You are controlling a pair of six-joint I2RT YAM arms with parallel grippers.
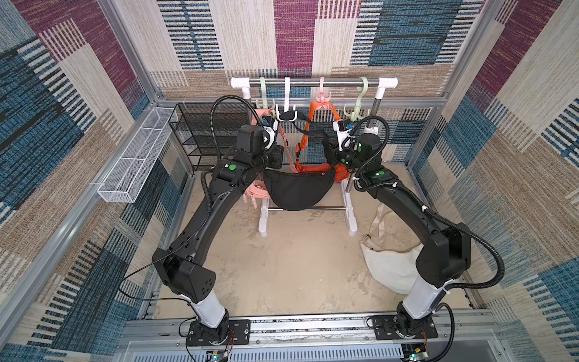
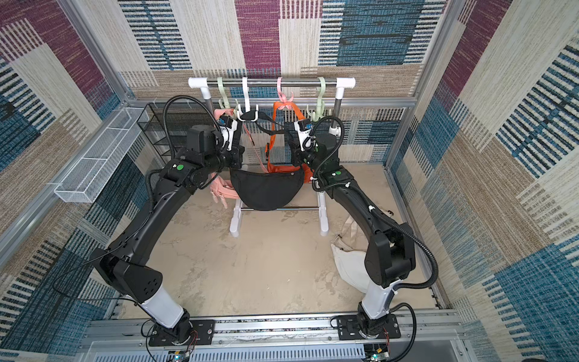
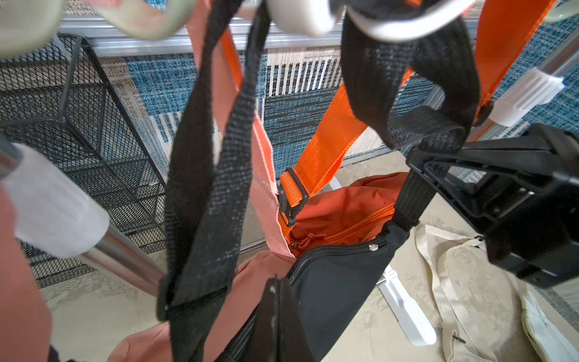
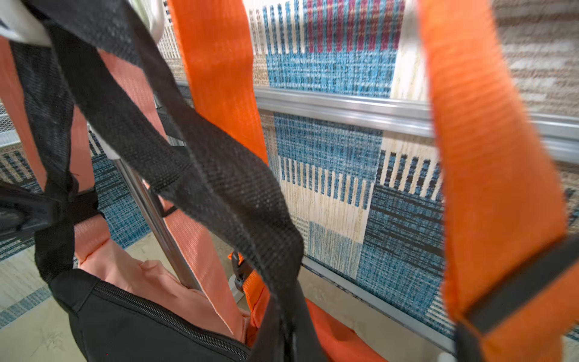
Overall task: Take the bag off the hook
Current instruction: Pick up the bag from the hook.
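The black strap runs beside the shut fingers of my left gripper, so that gripper should open and take that strap [image 3: 196,313] before it lifts the bag off the white hook.
The black bag [image 1: 297,189] [image 2: 268,191] hangs by its black strap [image 1: 308,130] from the white hook [image 1: 286,114] [image 2: 247,114] on the rack, seen in both top views. My left gripper [image 1: 277,161] [image 3: 277,301] is at the bag's left end. Its fingers are pressed together against the zipper edge, and the strap [image 3: 203,188] runs beside them. Nothing shows between them. My right gripper [image 1: 329,153] [image 4: 286,319] is at the bag's right end, shut on the black strap [image 4: 219,188], which runs down into its jaws.
An orange bag [image 1: 308,167] hangs from a pink hook behind the black one, and a pink bag [image 1: 257,192] hangs to its left. A cream bag [image 1: 388,266] lies on the floor at right. A black mesh shelf [image 1: 200,134] and a white wire basket [image 1: 134,163] stand at left.
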